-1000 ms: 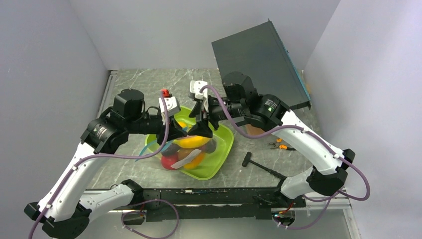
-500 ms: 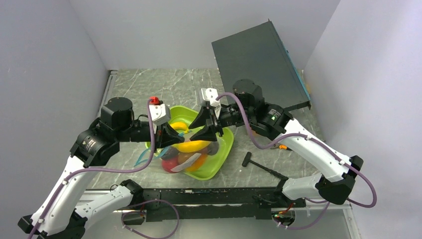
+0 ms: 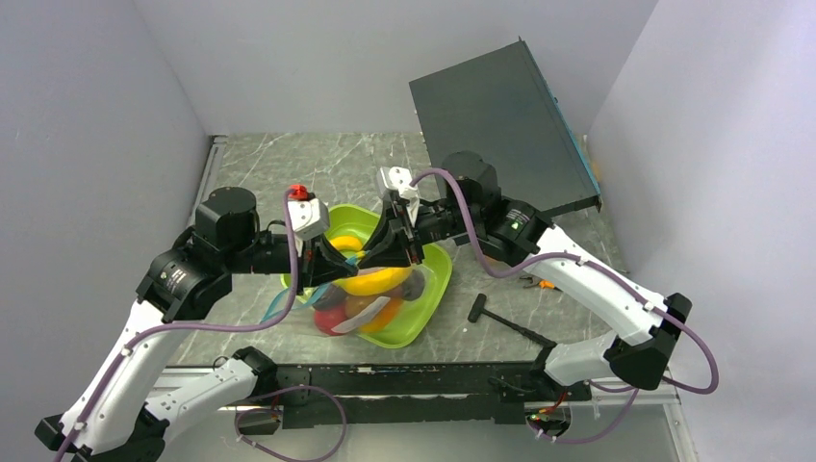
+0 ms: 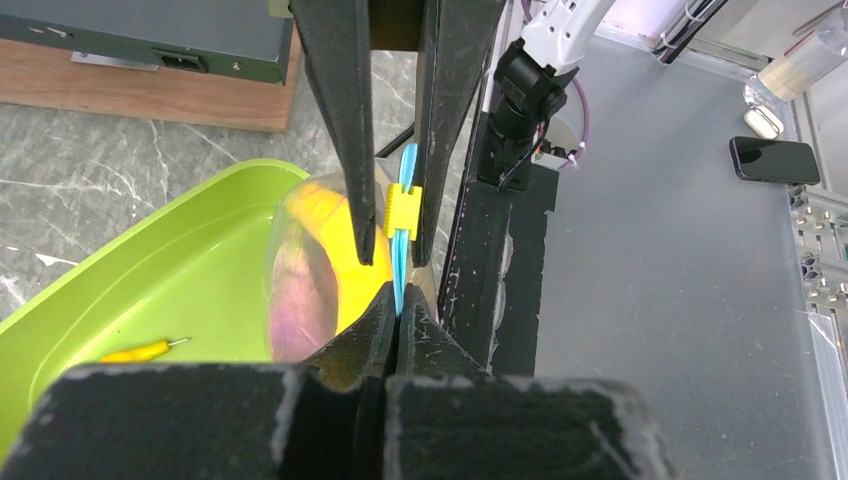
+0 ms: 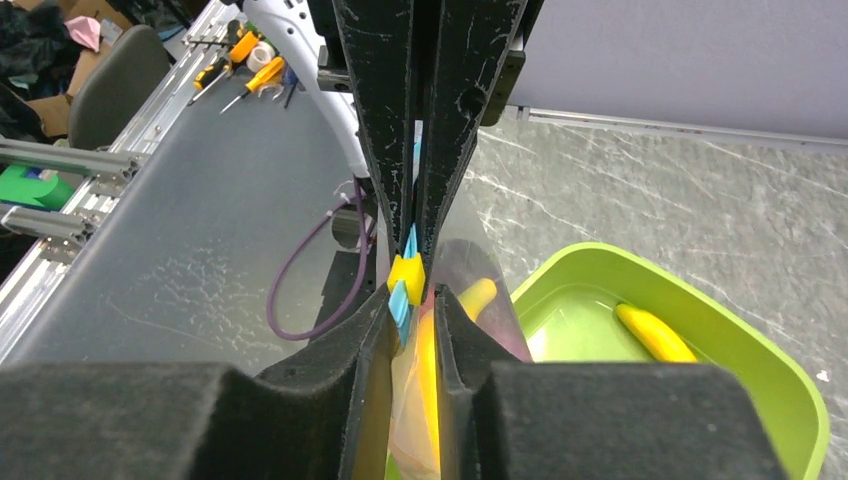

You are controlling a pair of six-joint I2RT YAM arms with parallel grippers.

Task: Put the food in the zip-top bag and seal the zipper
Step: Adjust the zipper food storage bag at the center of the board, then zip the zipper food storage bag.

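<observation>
My left gripper pinches the zipper in the yellow slider's path, so it should take the slider (image 4: 403, 208) while my right gripper holds the zipper's end.
The zip-top bag (image 3: 358, 306) hangs from my left gripper over the lime-green tray (image 3: 433, 279), packed with food: a yellow banana (image 3: 370, 281), a red apple (image 3: 327, 316) and orange and dark pieces. My left gripper (image 3: 332, 268) is shut on the light-blue zipper (image 4: 401, 262), seen in the left wrist view (image 4: 400, 305). My right gripper (image 3: 390, 252) faces it, its jaws narrowed around the zipper's yellow slider (image 5: 406, 272), seen in the right wrist view (image 5: 412, 295).
A dark flat box (image 3: 505, 115) leans at the back right on a wooden base (image 4: 150, 95). A black hammer (image 3: 505, 322) and orange-handled pliers (image 3: 537, 280) lie right of the tray. A small yellow pepper (image 4: 140, 350) is in the tray.
My left arm drew back to the left with the zipper. My right gripper came left toward the left gripper, and its jaws narrowed around the yellow slider.
</observation>
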